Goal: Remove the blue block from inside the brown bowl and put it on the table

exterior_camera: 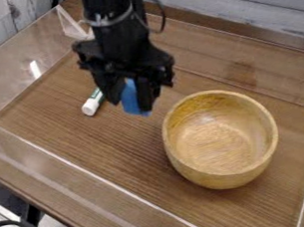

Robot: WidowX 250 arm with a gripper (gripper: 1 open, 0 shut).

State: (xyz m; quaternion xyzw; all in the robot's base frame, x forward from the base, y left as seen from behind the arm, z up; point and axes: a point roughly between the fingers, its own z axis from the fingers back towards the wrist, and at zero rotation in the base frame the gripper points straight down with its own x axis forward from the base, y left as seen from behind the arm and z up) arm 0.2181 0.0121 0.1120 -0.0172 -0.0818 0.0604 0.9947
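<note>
My gripper is to put the blue block, now hanging just above the table, on the table (pixel 144 124). It will let go of the block between the marker and the brown bowl.
My gripper (pixel 132 97) points straight down and is shut on the blue block (pixel 134 95), which hangs upright between the black fingers just above the table (pixel 91 151). The block's lower end is close to the wood; whether it touches I cannot tell. The brown bowl (pixel 221 137) sits to the right of the gripper, empty, its rim a short gap away from the block.
A green-and-white marker (pixel 92 102) lies just left of the gripper, partly hidden behind the fingers. Low clear acrylic walls (pixel 38 145) edge the tabletop at the front left and back.
</note>
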